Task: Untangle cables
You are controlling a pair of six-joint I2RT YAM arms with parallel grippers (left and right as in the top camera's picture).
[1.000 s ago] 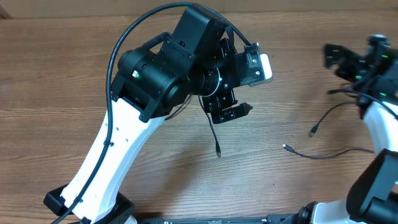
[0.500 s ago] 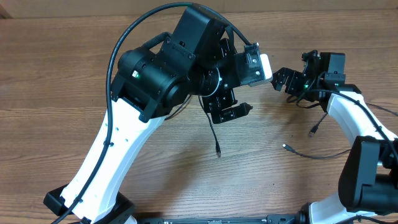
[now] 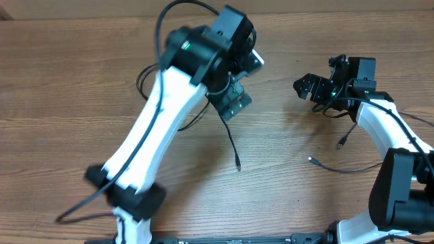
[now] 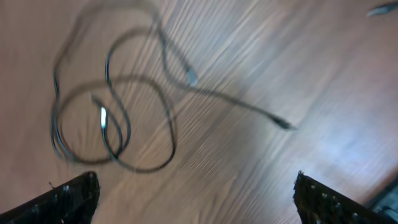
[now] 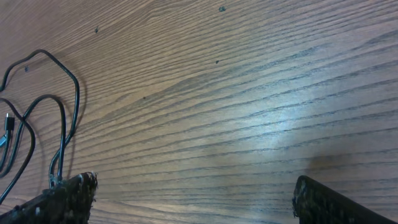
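Observation:
Next, I close my left gripper on the side of the black cable's loop [image 3: 203, 111] [image 4: 170, 114] that is closest to the strand trailing toward the front plug.
A tangle of thin black cable loops [image 4: 115, 127] fills the left half of the blurred left wrist view, and one strand runs right to a plug [image 4: 286, 124]. From overhead the left arm hides most of it; loops [image 3: 140, 76] show to its left and one end trails down to a plug [image 3: 238, 165]. Another thin cable [image 3: 346, 169] with plugs lies at the right. My left gripper [image 3: 234, 103] [image 4: 196, 186] hangs open above the tangle, holding nothing. My right gripper [image 3: 306, 87] [image 5: 194, 185] is open over bare wood, with cable strands [image 5: 62, 124] at its left.
The wooden table [image 3: 291, 203] runs to the front edge. The left arm's thick black hose [image 3: 178, 13] arcs over the back of the table. The right arm's base [image 3: 400, 196] stands at the right front.
The right arm swung in from the right edge towards the middle a second ago, then held still. The left arm has changed pose, stretching out, and its gripper has shifted slightly up and left.

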